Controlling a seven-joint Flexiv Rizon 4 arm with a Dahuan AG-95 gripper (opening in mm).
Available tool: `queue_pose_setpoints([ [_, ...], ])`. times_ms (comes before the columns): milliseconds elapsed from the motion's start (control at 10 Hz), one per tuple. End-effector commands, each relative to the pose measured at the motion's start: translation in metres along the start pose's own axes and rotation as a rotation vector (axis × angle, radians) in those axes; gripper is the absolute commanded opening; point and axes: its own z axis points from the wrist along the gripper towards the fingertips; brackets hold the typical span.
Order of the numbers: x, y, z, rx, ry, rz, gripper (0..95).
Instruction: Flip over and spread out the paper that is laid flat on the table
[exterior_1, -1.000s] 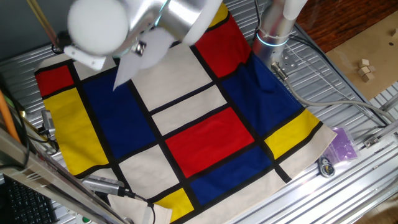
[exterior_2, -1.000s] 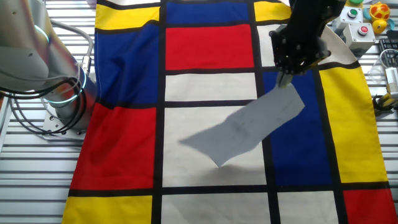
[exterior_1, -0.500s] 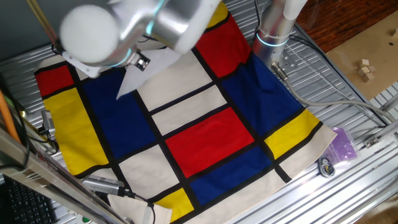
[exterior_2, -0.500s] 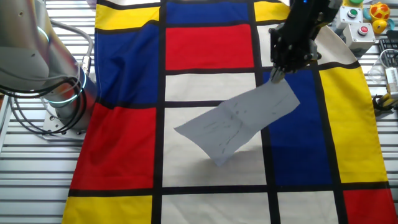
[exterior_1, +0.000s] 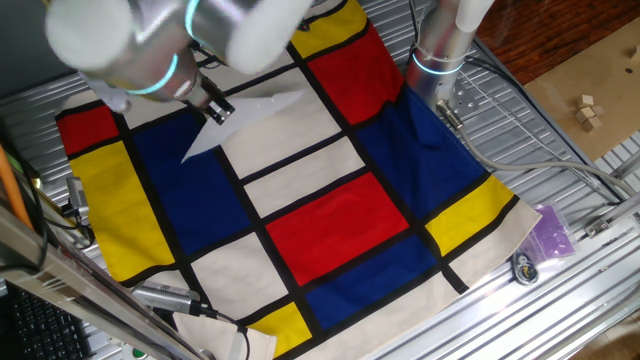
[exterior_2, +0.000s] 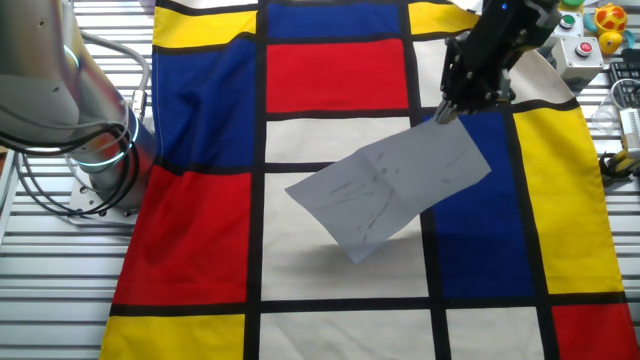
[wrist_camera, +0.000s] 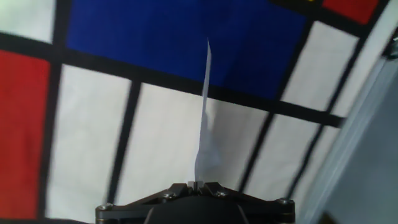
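The robot's gripper needs to release the paper across the black line (exterior_1: 263, 165) (wrist_camera: 129, 123) between the large cream block and the narrow cream block.
The paper (exterior_2: 392, 183) is a thin white creased sheet held in the air above the cloth, slanting from upper right to lower left over a cream block and a blue block. My gripper (exterior_2: 443, 112) is shut on the sheet's upper right corner. In one fixed view the paper (exterior_1: 240, 118) hangs below the gripper (exterior_1: 216, 112) near the table's far left. In the hand view the paper (wrist_camera: 205, 112) shows edge-on as a thin strip rising from the shut gripper (wrist_camera: 198, 184). The table (exterior_1: 560, 170) is ribbed silver metal under a cloth (exterior_1: 330, 215) of coloured blocks.
The arm's base (exterior_2: 95, 150) with cables stands left of the cloth. A box with coloured buttons (exterior_2: 585, 30) sits at the upper right corner. A purple bag (exterior_1: 552, 232) and a small round part (exterior_1: 524, 268) lie on bare metal at the right.
The gripper has moved with the paper in it. The sheet has swung flatter and shows more of its face in the other fixed view.
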Motion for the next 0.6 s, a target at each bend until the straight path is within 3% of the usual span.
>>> queue_pose_setpoints([
  [100, -0.010, 0.020, 0.003, -0.168, -0.029, 0.083, 0.0],
  [300, -0.012, 0.030, 0.007, -0.180, -0.038, 0.096, 0.0],
  [600, -0.014, 0.039, 0.019, -0.256, -0.063, 0.114, 0.0],
])
